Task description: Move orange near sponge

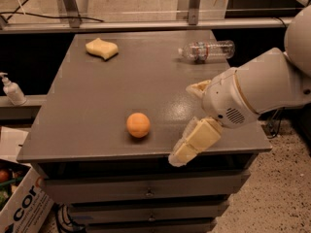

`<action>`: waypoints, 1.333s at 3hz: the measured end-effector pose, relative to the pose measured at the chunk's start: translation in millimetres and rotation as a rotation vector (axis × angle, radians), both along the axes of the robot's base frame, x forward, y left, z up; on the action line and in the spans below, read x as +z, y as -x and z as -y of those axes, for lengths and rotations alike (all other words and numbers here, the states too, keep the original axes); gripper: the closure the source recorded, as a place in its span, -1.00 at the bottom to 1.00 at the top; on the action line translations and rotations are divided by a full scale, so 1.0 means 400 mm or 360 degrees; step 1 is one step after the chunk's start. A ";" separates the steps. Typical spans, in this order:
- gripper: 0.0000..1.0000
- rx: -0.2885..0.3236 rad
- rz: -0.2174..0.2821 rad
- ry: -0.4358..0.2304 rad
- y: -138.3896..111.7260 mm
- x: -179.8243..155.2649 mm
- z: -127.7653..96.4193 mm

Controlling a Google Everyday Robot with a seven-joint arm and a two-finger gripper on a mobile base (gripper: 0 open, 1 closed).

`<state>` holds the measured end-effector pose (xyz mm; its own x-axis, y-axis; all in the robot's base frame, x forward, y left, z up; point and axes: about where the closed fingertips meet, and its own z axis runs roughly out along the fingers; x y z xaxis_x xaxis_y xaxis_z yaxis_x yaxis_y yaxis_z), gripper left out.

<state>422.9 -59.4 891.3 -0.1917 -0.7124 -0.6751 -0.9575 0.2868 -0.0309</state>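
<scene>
Next, I close my gripper around the middle of the orange [138, 125] near the table's front edge, because the orange belongs near the sponge.
The orange [138, 124] sits on the grey table top [97, 101], near the front edge and a little left of centre. The pale yellow wavy-edged sponge [101, 48] lies flat at the far left corner of the table, well apart from the orange. My gripper [184, 124] comes in from the right on the white arm and hovers over the front right of the table, just right of the orange and not touching it. It is open and empty: one padded finger [195, 142] reaches past the front edge, the other [198, 87] shows above it.
A clear plastic water bottle [206, 50] lies on its side at the far right of the table. The table has drawers [146, 191] below. A soap dispenser [10, 89] stands on a shelf to the left. A cardboard box [17, 205] sits on the floor at the lower left.
</scene>
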 end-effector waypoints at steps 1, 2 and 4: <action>-1.00 0.0000 0.0000 0.0000 0.000 0.000 0.000; -1.00 0.0006 0.0009 -0.0073 -0.011 -0.013 -0.002; -1.00 0.0072 0.0108 -0.0297 -0.091 -0.092 -0.091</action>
<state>459.4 -22.9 854.6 -0.1117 -0.5807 -0.8064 -0.9670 0.2504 -0.0464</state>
